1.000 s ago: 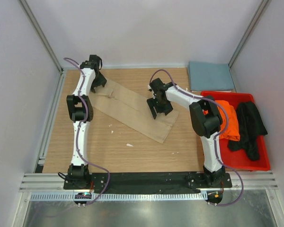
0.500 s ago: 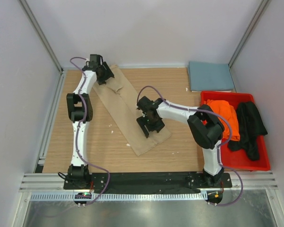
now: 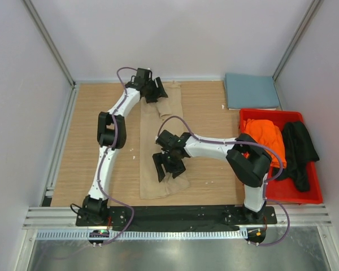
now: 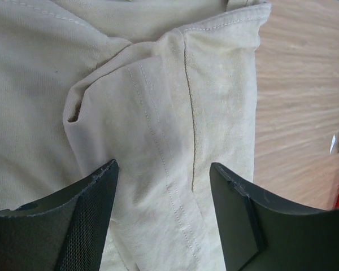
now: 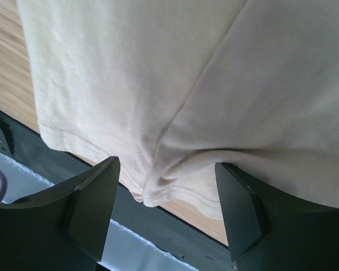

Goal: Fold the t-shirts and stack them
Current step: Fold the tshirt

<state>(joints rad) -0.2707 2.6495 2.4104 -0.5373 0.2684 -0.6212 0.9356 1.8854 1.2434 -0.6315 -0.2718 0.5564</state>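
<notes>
The tan t-shirt's near hem corner [image 3: 187,185], the one closer to the red bin, is the next spot for my right gripper to go to and close on.
The tan t-shirt [image 3: 158,121] lies folded into a long strip, running from the far edge of the table to its near edge. My left gripper [image 3: 156,90] is open over the far end. Its fingers straddle a sleeve seam [image 4: 163,166] on the cloth [image 4: 158,84]. My right gripper [image 3: 168,166] is open over the near end, where the hem [image 5: 130,68] bunches between its fingers [image 5: 166,164]. A slate blue-grey t-shirt [image 3: 251,90] lies folded at the back right. The orange t-shirt [image 3: 268,138] and the black t-shirt [image 3: 296,149] sit crumpled in the bin.
The red bin [image 3: 288,197] stands along the right side of the table. The table's black front rail [image 5: 73,186] lies just beyond the tan hem. White walls and metal posts close in the table on three sides.
Both arms swung and the tan strip turned with them, from diagonal to straight far-to-near. The left gripper moved right along the back edge. The right gripper moved left and nearer.
</notes>
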